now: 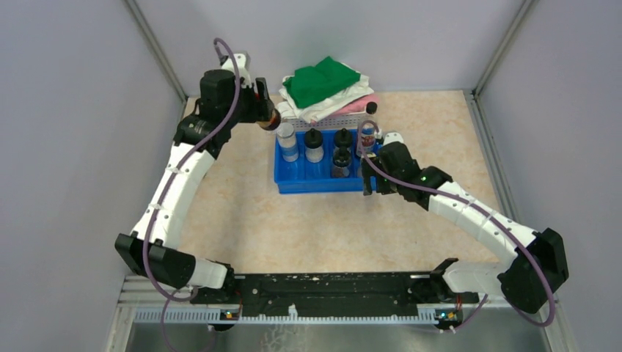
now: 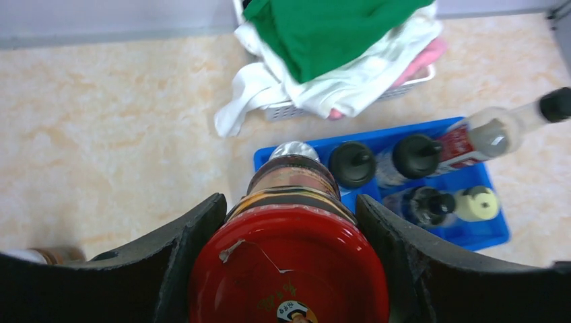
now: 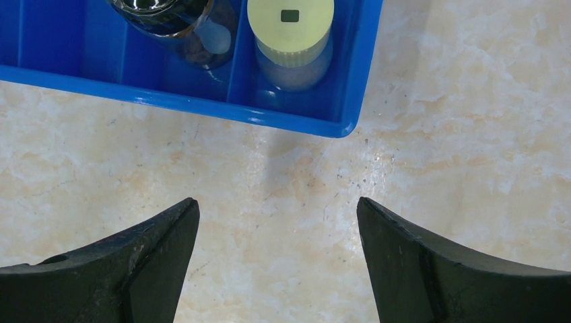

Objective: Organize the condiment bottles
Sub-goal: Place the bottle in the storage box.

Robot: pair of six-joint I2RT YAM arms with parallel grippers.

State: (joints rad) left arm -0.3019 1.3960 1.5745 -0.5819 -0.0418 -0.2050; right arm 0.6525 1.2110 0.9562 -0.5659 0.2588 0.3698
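Next, I release the red-capped jar, still held above the table beside the tray, with my left gripper in the blue tray's empty space (image 1: 316, 170) beside the dark bottle.
My left gripper (image 1: 265, 110) is shut on a red-capped jar (image 2: 289, 269) and holds it above the table, just left of the blue tray (image 1: 323, 185). The tray holds several bottles: a silver-capped one (image 1: 287, 136), two black-capped ones (image 1: 314, 143), a dark one (image 1: 340, 163), a cream-capped jar (image 3: 290, 20) and a tall bottle with a blue-red label (image 1: 367, 136). My right gripper (image 1: 370, 183) is open and empty (image 3: 277, 202) over bare table at the tray's near right corner (image 3: 337, 124).
A white basket (image 1: 323, 121) piled with green, white and pink cloths stands behind the tray. A brownish jar-like thing (image 2: 57, 254) shows at the lower left edge of the left wrist view. Grey walls close in the table on three sides.
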